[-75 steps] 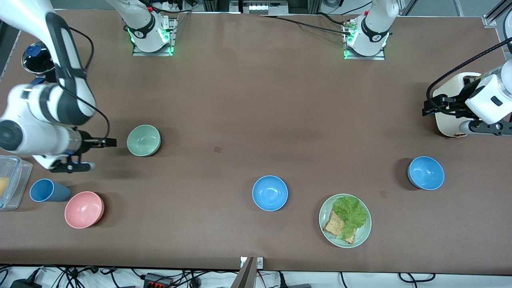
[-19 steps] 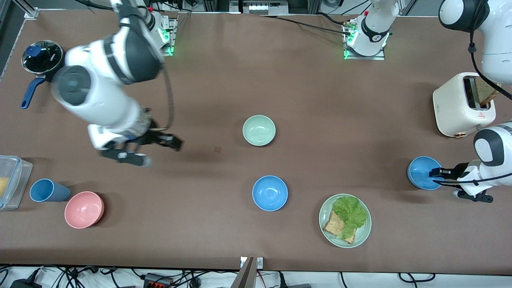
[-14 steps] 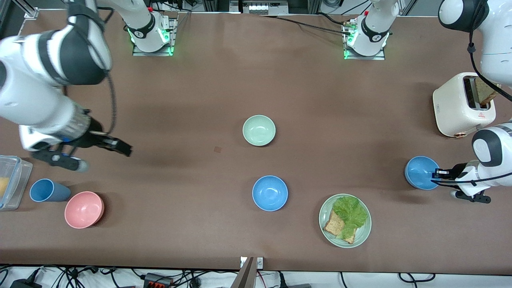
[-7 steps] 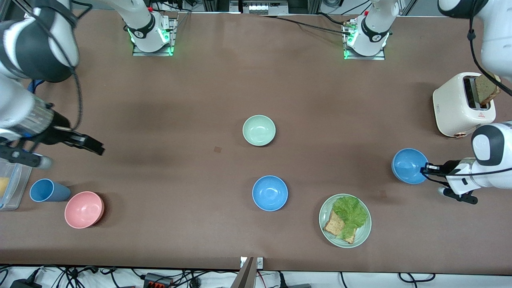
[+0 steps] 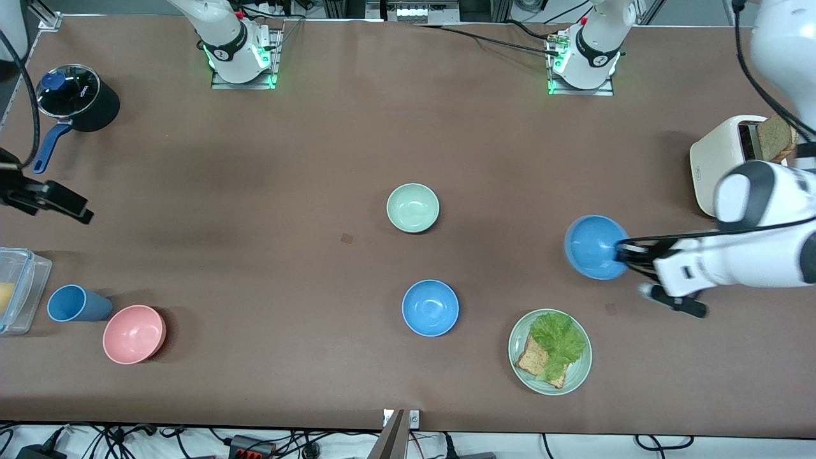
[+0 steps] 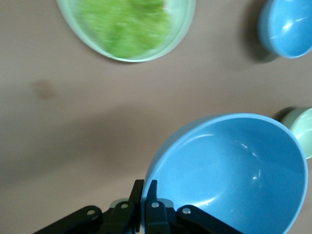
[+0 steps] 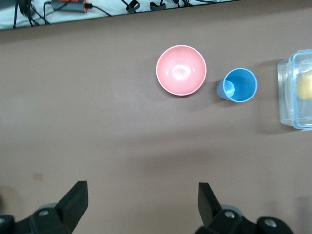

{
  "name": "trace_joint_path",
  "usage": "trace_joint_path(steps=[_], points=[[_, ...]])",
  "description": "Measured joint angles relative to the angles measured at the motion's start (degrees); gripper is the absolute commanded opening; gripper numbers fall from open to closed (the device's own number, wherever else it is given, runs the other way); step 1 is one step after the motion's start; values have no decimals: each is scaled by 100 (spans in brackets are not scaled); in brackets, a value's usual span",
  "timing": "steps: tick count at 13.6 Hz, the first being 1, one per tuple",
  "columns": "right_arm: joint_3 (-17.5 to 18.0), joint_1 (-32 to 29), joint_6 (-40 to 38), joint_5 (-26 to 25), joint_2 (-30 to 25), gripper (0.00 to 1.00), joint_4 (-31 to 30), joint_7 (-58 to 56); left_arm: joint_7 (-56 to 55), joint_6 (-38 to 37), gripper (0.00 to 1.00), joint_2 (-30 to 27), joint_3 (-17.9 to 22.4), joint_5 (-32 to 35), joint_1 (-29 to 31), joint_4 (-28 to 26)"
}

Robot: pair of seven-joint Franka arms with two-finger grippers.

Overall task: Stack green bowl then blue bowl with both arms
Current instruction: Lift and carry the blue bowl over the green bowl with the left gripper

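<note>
My left gripper should release the blue bowl inside the green bowl (image 5: 412,207) on the middle of the table. The blue bowl is still tilted over bare table.
The green bowl (image 5: 413,207) stands upright on the table's middle; its rim also shows in the left wrist view (image 6: 303,127). My left gripper (image 5: 621,248) is shut on the rim of a blue bowl (image 5: 595,247) and holds it in the air, tilted, over bare table between the green bowl and the toaster. In the left wrist view the gripper (image 6: 145,187) pinches that bowl's (image 6: 229,170) wall. A second blue bowl (image 5: 430,308) sits nearer the front camera than the green bowl. My right gripper (image 5: 80,213) is open and empty over the right arm's end of the table.
A pale green plate (image 5: 577,376) with lettuce and toast lies near the second blue bowl. A toaster (image 5: 711,159) stands at the left arm's end. A pink bowl (image 5: 134,333), blue cup (image 5: 71,304), clear box (image 5: 19,287) and black pot (image 5: 76,95) sit at the right arm's end.
The green bowl went from the right arm's end to the table's middle. My left gripper closed on the blue bowl, lifted it and carries it toward the green bowl. My right arm drew back.
</note>
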Motion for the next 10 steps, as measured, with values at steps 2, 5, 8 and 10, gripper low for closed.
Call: trace_joint_path(steps=[2,5,8,10], points=[[35,-7,-319,-40,-124,100,-3,-94,-1174,56,1,0,-411,0,-234,-183],[36,-41,-733,-41,-188,100,-54,-176,-2861,877,1,6,-868,2,-606,-775],[36,-78,-776,-41,-203,100,-176,-224,-3899,2016,0,-35,-1069,9,-885,-1565],[38,-77,-647,-41,-307,100,-441,-227,-4378,2614,0,-126,-1113,10,-1115,-2041]])
